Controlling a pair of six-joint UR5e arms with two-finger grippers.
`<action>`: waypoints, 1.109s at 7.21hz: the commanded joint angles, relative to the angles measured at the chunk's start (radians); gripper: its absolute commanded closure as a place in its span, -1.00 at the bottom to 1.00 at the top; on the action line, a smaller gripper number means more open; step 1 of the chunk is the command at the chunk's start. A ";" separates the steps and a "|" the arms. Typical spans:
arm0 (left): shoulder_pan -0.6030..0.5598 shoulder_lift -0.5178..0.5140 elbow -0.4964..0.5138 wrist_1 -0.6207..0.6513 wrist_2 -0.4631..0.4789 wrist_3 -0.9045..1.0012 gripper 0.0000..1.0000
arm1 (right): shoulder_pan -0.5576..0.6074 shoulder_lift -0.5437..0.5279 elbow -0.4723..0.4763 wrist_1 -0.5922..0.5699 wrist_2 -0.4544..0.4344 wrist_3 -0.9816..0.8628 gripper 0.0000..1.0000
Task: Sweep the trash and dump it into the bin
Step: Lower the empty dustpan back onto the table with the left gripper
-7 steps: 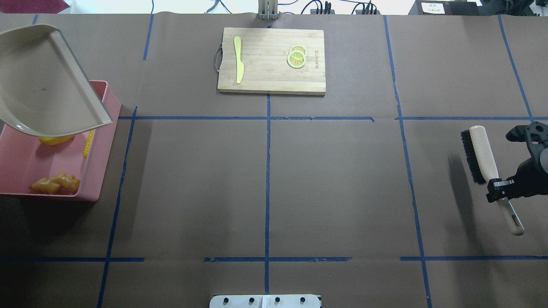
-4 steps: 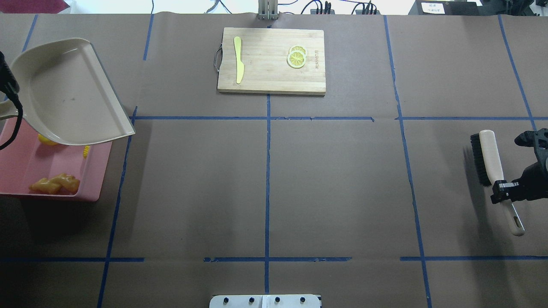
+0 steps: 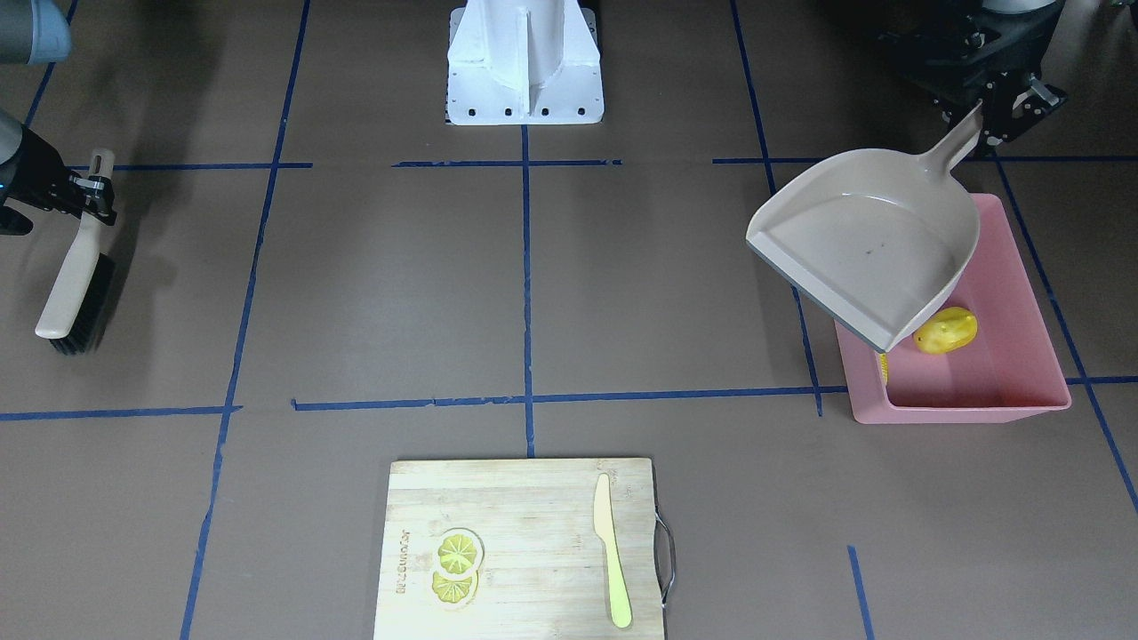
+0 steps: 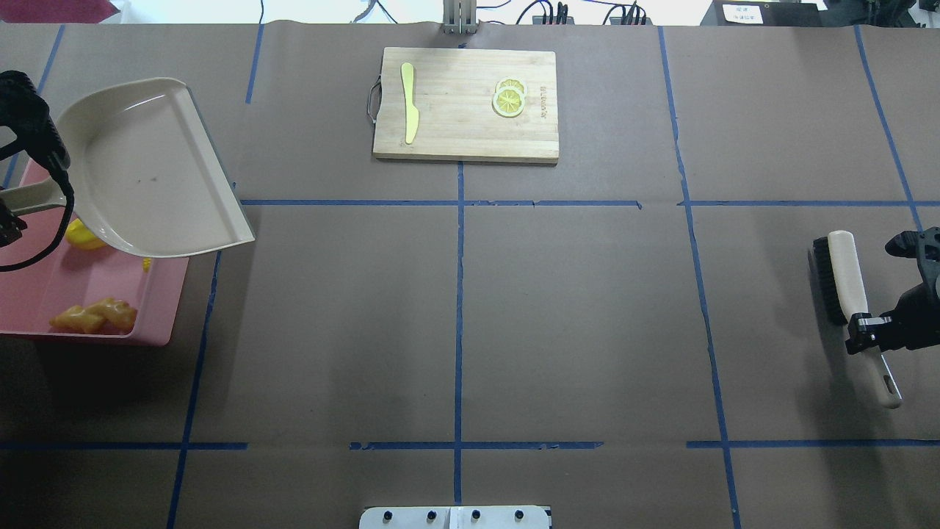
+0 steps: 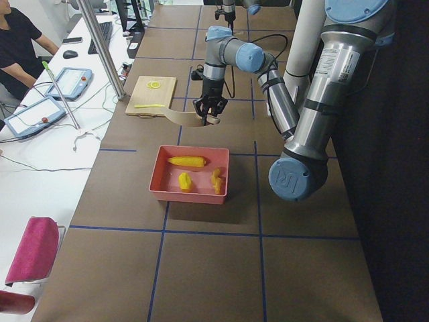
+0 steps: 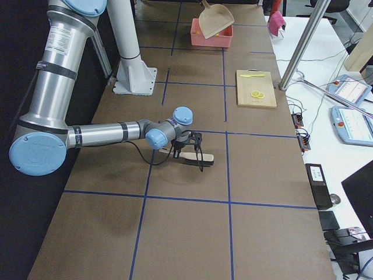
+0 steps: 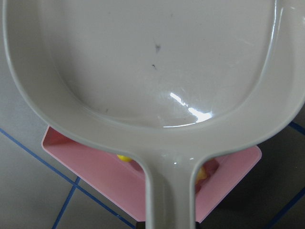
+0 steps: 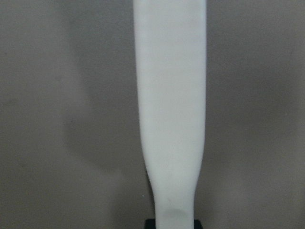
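The robot's left gripper needs to release the beige dustpan on the table (image 3: 621,271) beside the middle blue tape line, toward the pink bin.
The trash lies in the pink bin (image 4: 165,312) at the table's left end: ginger root (image 4: 95,316), yellow lump (image 4: 82,235) and corn cob (image 5: 188,161), which the overhead view mostly hides. My left gripper (image 4: 9,211) is shut on the handle of the empty beige dustpan (image 4: 147,176), held above the bin's far right corner. The front view shows the dustpan (image 3: 871,240) over the bin (image 3: 960,411) and the lump (image 3: 946,330). My right gripper (image 4: 866,334) is shut on the handle of the brush (image 4: 844,275), low at the table's right end.
A wooden cutting board (image 4: 465,103) with a pale yellow knife (image 4: 408,103) and lemon slices (image 4: 508,99) sits at the far middle. Blue tape lines cross the brown table cover. A person sits at a side desk (image 5: 20,40).
The dustpan has swung right, from above the bin's far end towards its right corner, with the left gripper coming into view. The brush has shifted slightly right and nearer.
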 commanded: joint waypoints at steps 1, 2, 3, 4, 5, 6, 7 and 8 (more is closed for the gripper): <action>0.019 -0.002 0.002 -0.070 -0.056 0.006 0.86 | -0.002 0.005 -0.022 0.001 -0.001 -0.005 -0.24; 0.048 -0.002 0.002 -0.073 -0.058 0.004 0.86 | -0.002 0.006 -0.025 0.001 -0.001 -0.002 -0.61; 0.050 -0.004 0.004 -0.077 -0.060 0.006 0.86 | -0.002 0.006 -0.025 0.001 -0.010 0.008 -1.00; 0.074 -0.004 0.004 -0.095 -0.061 0.007 0.86 | -0.002 0.013 -0.022 0.002 -0.013 0.008 -1.00; 0.105 -0.001 0.011 -0.144 -0.060 0.012 0.87 | 0.036 0.013 -0.017 0.002 -0.013 0.008 -1.00; 0.135 0.002 0.057 -0.218 -0.061 0.012 0.88 | 0.099 0.014 0.001 0.005 -0.012 0.008 -1.00; 0.155 0.010 0.110 -0.315 -0.060 0.015 0.88 | 0.174 0.014 0.009 0.008 -0.003 0.009 -1.00; 0.160 0.010 0.158 -0.380 -0.061 0.077 0.88 | 0.226 0.032 0.010 0.010 0.013 0.009 -1.00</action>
